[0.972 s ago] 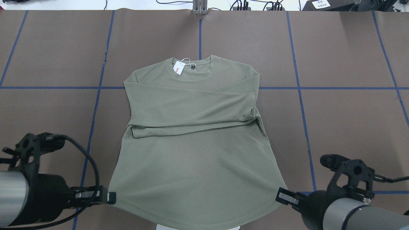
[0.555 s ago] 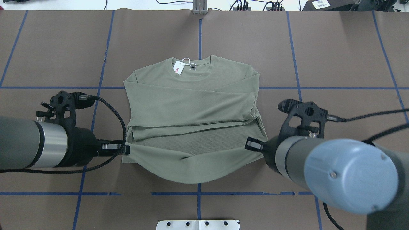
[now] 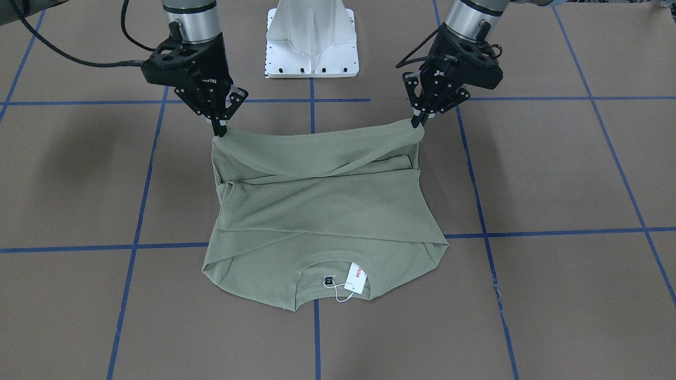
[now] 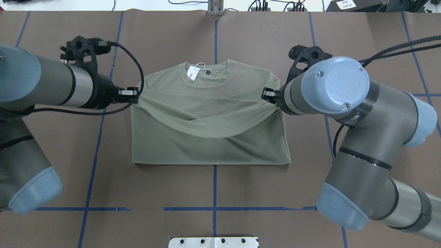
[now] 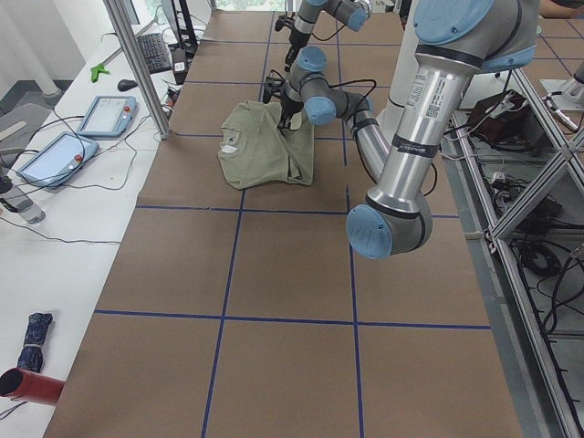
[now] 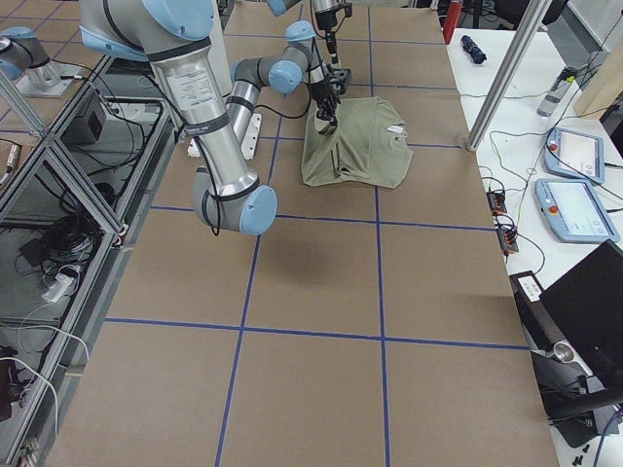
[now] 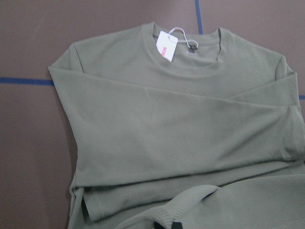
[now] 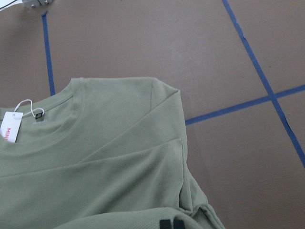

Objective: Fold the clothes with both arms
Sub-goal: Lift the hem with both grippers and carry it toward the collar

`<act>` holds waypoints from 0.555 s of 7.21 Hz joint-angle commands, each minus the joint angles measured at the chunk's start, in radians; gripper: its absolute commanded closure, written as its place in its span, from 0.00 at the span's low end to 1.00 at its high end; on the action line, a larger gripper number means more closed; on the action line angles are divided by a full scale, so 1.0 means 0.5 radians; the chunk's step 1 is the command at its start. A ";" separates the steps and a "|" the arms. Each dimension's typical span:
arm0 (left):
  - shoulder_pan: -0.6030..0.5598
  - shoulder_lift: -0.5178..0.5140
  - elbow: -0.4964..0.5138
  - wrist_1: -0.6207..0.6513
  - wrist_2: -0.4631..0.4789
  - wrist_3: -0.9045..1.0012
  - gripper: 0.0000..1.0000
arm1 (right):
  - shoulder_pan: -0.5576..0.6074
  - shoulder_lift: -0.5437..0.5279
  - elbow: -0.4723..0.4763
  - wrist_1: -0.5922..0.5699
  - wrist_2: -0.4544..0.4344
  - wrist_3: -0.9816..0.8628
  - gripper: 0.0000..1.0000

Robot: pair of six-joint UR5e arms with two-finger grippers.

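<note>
My left gripper will let go of the shirt's hem corner at the shirt's outer shoulder tip (image 3: 449,254) (image 7: 49,57) beside the blue tape line.
The sage-green shirt (image 4: 210,117) lies on the brown table cover with its collar and white hang tag (image 4: 193,73) at the far side and both sleeves folded across the chest. My left gripper (image 4: 135,93) is shut on the left hem corner, and my right gripper (image 4: 265,93) is shut on the right hem corner. Both hold the hem raised at chest height, sagging between them (image 3: 317,153). In the front view the left gripper (image 3: 417,122) is on the right and the right gripper (image 3: 219,129) on the left. The wrist views show the collar beyond the held hem (image 7: 190,210).
The white base pedestal (image 3: 311,42) stands at the robot's side of the table. Blue tape lines (image 4: 214,193) grid the brown cover. Beyond the far edge run an aluminium post (image 5: 137,64) and a side table with control tablets (image 6: 574,151) and cables.
Both grippers have carried the hem corners from the table's near edge up over the shirt toward the collar. The lower half now doubles over the body.
</note>
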State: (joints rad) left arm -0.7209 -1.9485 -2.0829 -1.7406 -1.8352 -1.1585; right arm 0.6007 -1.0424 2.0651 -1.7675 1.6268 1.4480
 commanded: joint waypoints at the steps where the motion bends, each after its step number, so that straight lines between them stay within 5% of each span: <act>1: -0.181 -0.164 0.378 -0.031 0.007 0.190 1.00 | 0.206 0.218 -0.440 0.123 0.099 -0.159 1.00; 2: -0.184 -0.253 0.638 -0.117 0.016 0.215 1.00 | 0.249 0.341 -0.688 0.196 0.103 -0.193 1.00; 4: -0.175 -0.291 1.212 -0.642 0.032 0.215 1.00 | 0.299 0.419 -1.278 0.786 0.103 -0.199 1.00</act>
State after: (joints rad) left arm -0.8094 -2.0771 -1.6495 -1.9120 -1.8245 -1.0541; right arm 0.7308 -0.8575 1.5961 -1.5396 1.6771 1.3549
